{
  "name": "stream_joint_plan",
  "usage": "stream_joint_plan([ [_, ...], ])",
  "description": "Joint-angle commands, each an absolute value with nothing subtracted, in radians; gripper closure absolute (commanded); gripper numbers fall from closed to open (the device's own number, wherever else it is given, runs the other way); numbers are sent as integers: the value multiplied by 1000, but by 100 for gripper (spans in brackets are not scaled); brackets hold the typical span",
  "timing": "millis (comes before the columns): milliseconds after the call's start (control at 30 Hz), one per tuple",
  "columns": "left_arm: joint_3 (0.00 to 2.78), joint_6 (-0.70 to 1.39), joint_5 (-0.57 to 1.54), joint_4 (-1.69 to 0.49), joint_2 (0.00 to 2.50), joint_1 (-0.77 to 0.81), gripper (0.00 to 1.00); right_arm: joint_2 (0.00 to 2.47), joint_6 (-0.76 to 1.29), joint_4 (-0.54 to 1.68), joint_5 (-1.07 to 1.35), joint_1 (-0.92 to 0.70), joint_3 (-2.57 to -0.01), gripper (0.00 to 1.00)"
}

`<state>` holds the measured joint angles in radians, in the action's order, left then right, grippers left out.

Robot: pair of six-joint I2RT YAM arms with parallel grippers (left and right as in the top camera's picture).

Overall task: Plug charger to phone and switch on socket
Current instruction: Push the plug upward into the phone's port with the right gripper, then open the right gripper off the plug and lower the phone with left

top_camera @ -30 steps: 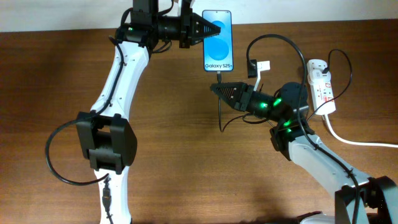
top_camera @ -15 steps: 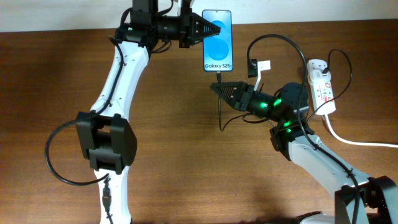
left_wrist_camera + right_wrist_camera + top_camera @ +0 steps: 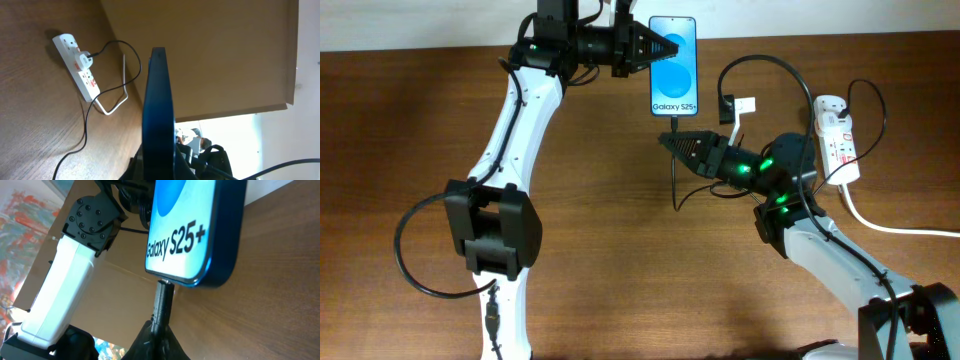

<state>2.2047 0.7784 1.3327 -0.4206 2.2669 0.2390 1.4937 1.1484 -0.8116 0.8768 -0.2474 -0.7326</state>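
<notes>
I will release the phone with my left gripper on the bare table [image 3: 600, 163] between its white arm and the charger cable.
The phone [image 3: 674, 65] with a blue "Galaxy S25+" screen is held at its left edge by my left gripper [image 3: 661, 47], shut on it. In the left wrist view the phone [image 3: 157, 115] shows edge-on between the fingers. My right gripper [image 3: 670, 141] is shut on the charger plug [image 3: 162, 305], whose tip meets the phone's bottom edge [image 3: 200, 255]. The thin black charger cable [image 3: 676, 180] hangs below the gripper. The white socket strip [image 3: 837, 135] lies at the right, with an adapter plugged into its far end.
The socket's thick white cord [image 3: 890, 225] runs off to the right. My right gripper's white camera [image 3: 743, 106] mount, with its black cable loop, sits between phone and socket. The table's far edge [image 3: 800, 36] lies just behind the phone.
My left gripper and the phone have shifted slightly to the right. The right gripper has stayed in place.
</notes>
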Motion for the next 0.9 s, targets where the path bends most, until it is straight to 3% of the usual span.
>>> stream_joint_plan([
  [0,2218,747,1399,-424,2261,240,100,1495,1138,-826,789,-240,-778,92],
  [300,2218,746,1417,-435,2261,228,100,1495,1139,-828,801,-208,-778,96],
  [433,2218,746,1418,-435,2261,223,100,1495,1139,-827,813,-208,-778,65],
  [700,2218,690,1446,-446,2261,185,100,1494,1139,-870,941,-135,-778,48],
  [867,2211,435,1336,-730,2262,160,100,1494,1138,-846,1070,8,-781,43],
])
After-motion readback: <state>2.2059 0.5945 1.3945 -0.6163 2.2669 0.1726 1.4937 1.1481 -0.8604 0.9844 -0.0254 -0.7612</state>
